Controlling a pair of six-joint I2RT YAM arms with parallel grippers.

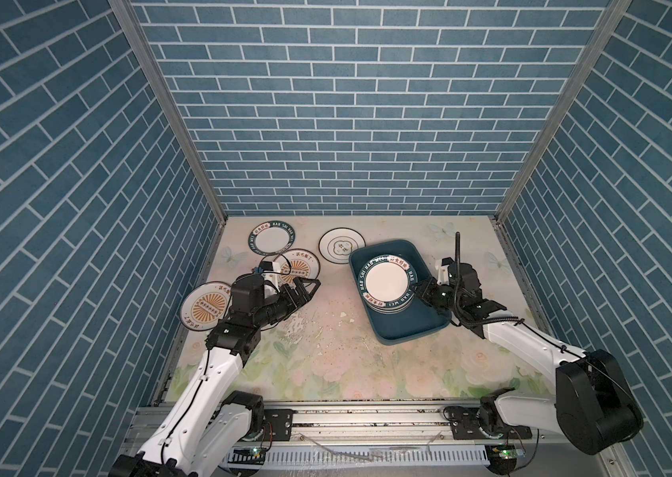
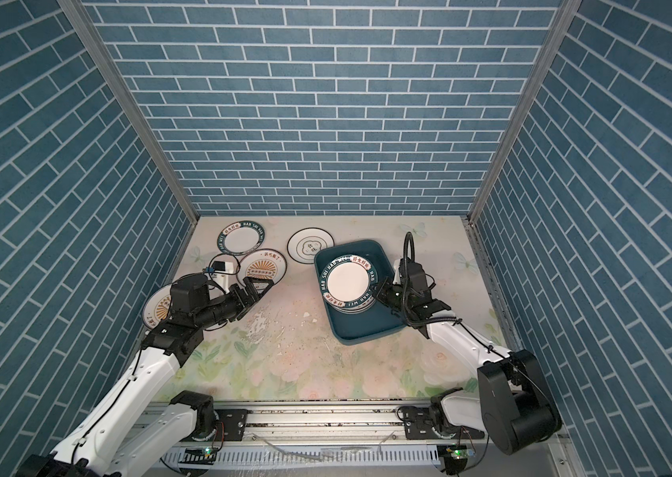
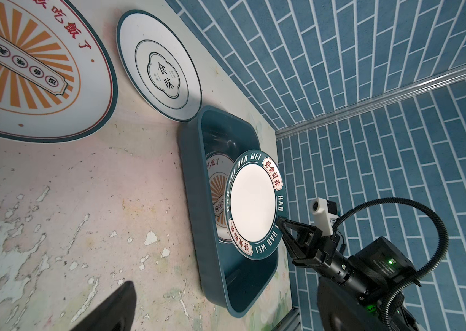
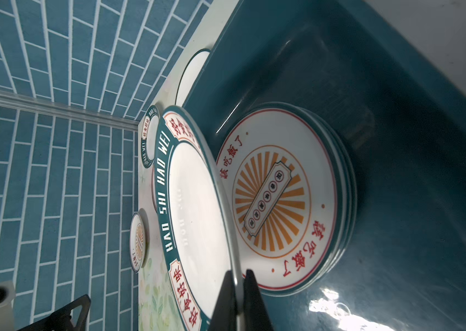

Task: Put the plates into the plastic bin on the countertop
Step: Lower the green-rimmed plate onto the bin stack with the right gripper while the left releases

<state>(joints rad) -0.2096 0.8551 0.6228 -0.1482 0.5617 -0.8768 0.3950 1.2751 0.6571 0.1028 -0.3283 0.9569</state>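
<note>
Next, my right gripper lets go of the teal-rimmed white plate on the sunburst plate topping the stack (image 1: 387, 288) (image 4: 278, 197) in the teal bin.
The teal plastic bin (image 1: 408, 328) (image 2: 371, 326) sits right of centre on the flowered countertop (image 1: 326, 363). My right gripper (image 1: 416, 289) (image 4: 237, 275) is shut on the rim of a white plate with a teal lettered rim (image 1: 385, 283) (image 3: 251, 203) (image 4: 194, 206). It holds that plate tilted over a stack of plates in the bin, topped by a sunburst plate (image 4: 277, 200). My left gripper (image 1: 311, 287) (image 2: 262, 287) is open and empty, beside a sunburst plate (image 1: 297, 266). Also on the countertop lie a lettered plate (image 1: 272, 241), a cloud-outline plate (image 1: 340, 245) (image 3: 160, 77) and another sunburst plate (image 1: 202, 305).
Blue brick walls close in the back and both sides. A metal rail (image 1: 367, 417) with both arm bases runs along the front edge. The countertop print is chipped in the middle (image 1: 305, 326). The near end of the bin holds no plates.
</note>
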